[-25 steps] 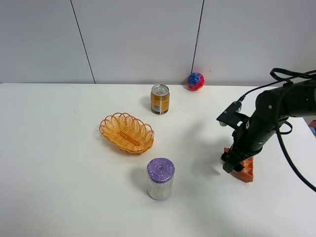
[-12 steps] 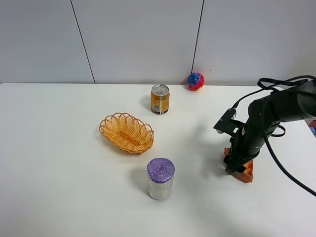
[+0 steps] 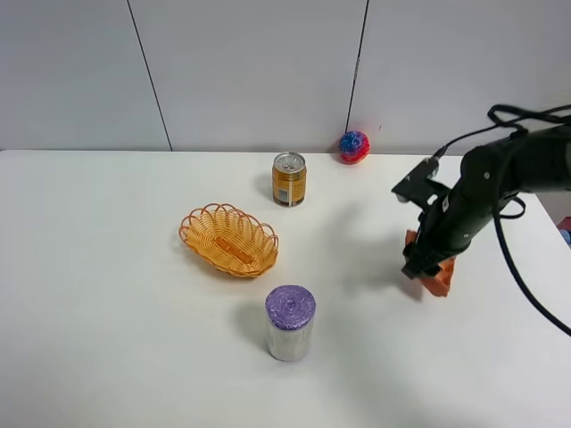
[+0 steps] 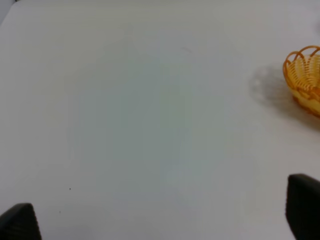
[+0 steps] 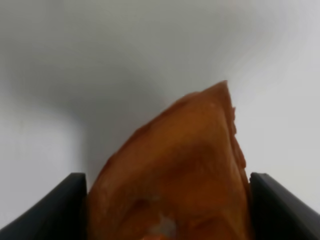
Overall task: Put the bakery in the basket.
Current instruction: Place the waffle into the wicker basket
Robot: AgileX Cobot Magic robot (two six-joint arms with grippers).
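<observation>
Next, my right gripper releases the bakery on the middle of the woven basket's bottom (image 3: 226,244), so that it is inside the looped rim of the basket. The bakery is still just above the white table.
The bakery (image 3: 439,280) is an orange-brown wedge held in my right gripper (image 3: 423,267), a little above the white table at the right. In the right wrist view the bakery (image 5: 175,165) fills the space between the two dark fingers (image 5: 57,207), which are shut on it. The basket (image 3: 229,239), woven orange-yellow with a looped rim, lies left of centre and holds nothing; its edge shows in the left wrist view (image 4: 305,77). My left gripper (image 4: 160,220) is open over bare table, far from the basket, and is out of the exterior high view.
An orange drink can (image 3: 289,179) stands behind the basket. A purple-topped cylinder (image 3: 290,323) stands in front of the basket, between it and the bakery. A red-and-blue ball (image 3: 353,146) rests at the back wall.
My right gripper closed on the bakery and lifted it off the table, moving slightly toward the back. Nothing else moved.
</observation>
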